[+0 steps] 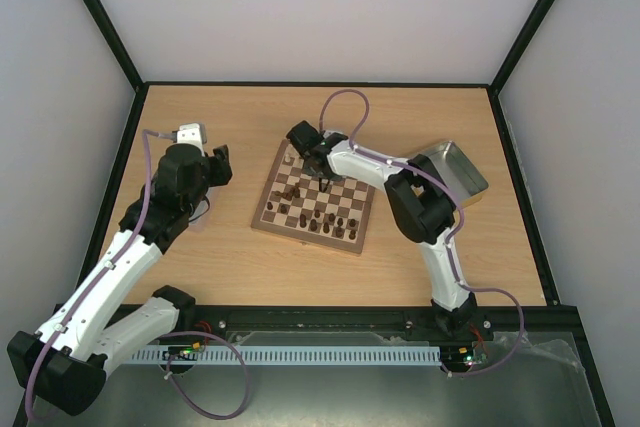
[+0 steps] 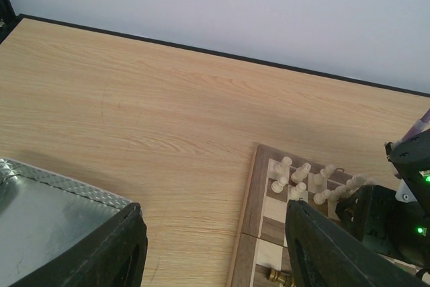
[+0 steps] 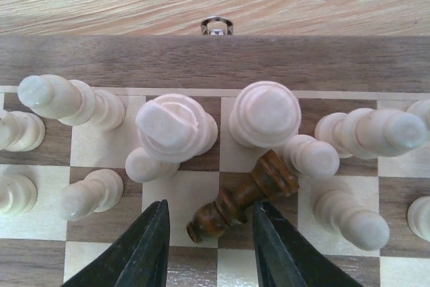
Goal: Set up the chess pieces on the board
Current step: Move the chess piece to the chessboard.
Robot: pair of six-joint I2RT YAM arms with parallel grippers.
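The dark brown piece lies with standing cream pieces crowding its base, so my right gripper will grab its head end [image 3: 203,224] and pull it to open squares.
The board [image 1: 345,192] lies mid-table with dark pieces [image 1: 318,218] along its near rows and cream pieces [image 1: 292,158] at its far edge. My right gripper [image 1: 326,179] is over the board's far side. In the right wrist view it [image 3: 209,233] is open, its fingers either side of a fallen dark brown piece [image 3: 242,197] lying among standing cream pieces [image 3: 176,128]. My left gripper [image 1: 217,164] is open and empty, left of the board; its wrist view shows the board's corner [image 2: 259,193] with cream pieces [image 2: 299,178].
A grey metal tray [image 1: 458,171] sits right of the board behind the right arm. Another metal tray [image 2: 47,223] shows at the lower left of the left wrist view. A metal clasp [image 3: 216,27] is on the board's far rim.
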